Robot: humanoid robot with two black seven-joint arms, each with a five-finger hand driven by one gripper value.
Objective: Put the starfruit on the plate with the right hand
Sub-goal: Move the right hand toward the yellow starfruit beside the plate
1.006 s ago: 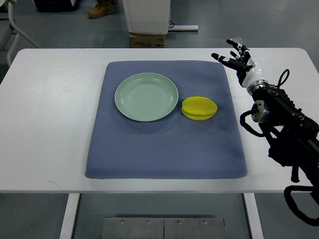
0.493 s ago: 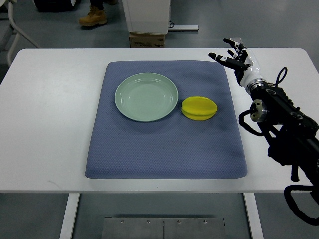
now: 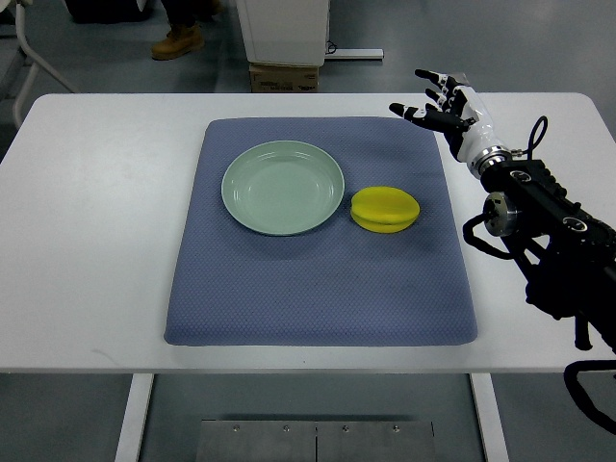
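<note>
I will close my right gripper around the middle of the yellow starfruit (image 3: 387, 206) next to the pale green plate, pressing on its far and near sides.
A yellow starfruit (image 3: 385, 209) lies on the blue-grey mat (image 3: 321, 289), just right of an empty pale green plate (image 3: 283, 187). My right hand (image 3: 439, 105) hovers over the mat's far right corner, up and to the right of the starfruit and well apart from it. Its fingers are spread and hold nothing. The black right arm (image 3: 549, 241) comes in from the right edge. The left arm does not show.
The mat covers the middle of a white table (image 3: 96, 241). Beyond the far edge stand a cardboard box (image 3: 284, 77) and a white cabinet base (image 3: 284, 29). A person's boot (image 3: 178, 40) shows on the floor at top left.
My right hand has drifted left and slightly farther away, toward the mat's far right corner, its fingers staying spread. The person's boot has shifted. Starfruit and plate have not moved.
</note>
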